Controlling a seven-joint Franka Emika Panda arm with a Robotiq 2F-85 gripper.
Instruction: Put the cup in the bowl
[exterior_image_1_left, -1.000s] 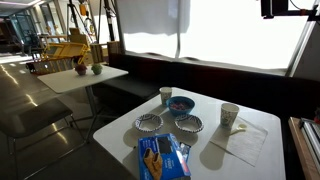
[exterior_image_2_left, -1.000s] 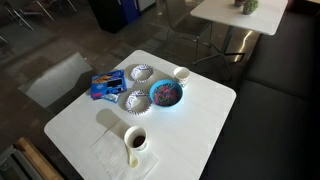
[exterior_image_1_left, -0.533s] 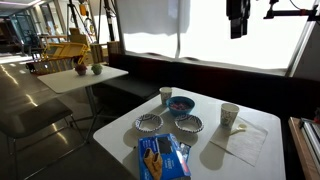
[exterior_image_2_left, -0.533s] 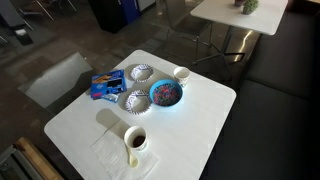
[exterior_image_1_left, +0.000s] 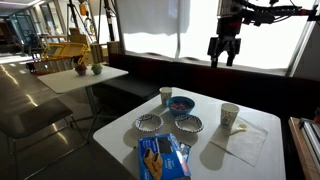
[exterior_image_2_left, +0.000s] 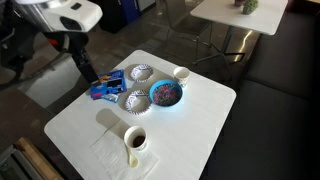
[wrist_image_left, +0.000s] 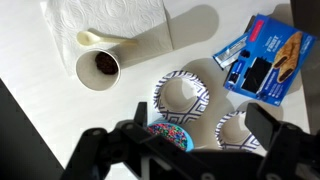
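Observation:
The tall white cup is on the napkin. My gripper will next grab it by the cup's rim (exterior_image_1_left: 222, 106) (wrist_image_left: 117, 74), on the side toward the blue bowl.
The cup (exterior_image_1_left: 230, 116) is a tall white tapered cup with dark contents, standing on a white napkin; it also shows in an exterior view (exterior_image_2_left: 136, 140) and the wrist view (wrist_image_left: 98, 68). The bowl (exterior_image_1_left: 181, 104) is blue with a speckled reddish inside, near the table's middle (exterior_image_2_left: 166, 93), and partly behind the gripper body in the wrist view (wrist_image_left: 168, 131). My gripper (exterior_image_1_left: 224, 55) hangs high above the table, open and empty, far from both; it also shows in an exterior view (exterior_image_2_left: 86, 70) and the wrist view (wrist_image_left: 182, 158).
Two pale patterned bowls (wrist_image_left: 187, 95) (wrist_image_left: 240, 130) sit beside the blue bowl. A blue snack packet (wrist_image_left: 262, 60) lies near the table edge. A smaller white cup (exterior_image_1_left: 166, 95) stands behind the bowl. The napkin (wrist_image_left: 110, 25) carries a pale spoon-like piece.
The arm has swung into both exterior views, and the gripper has come left and lower over the table. The things on the table have not moved.

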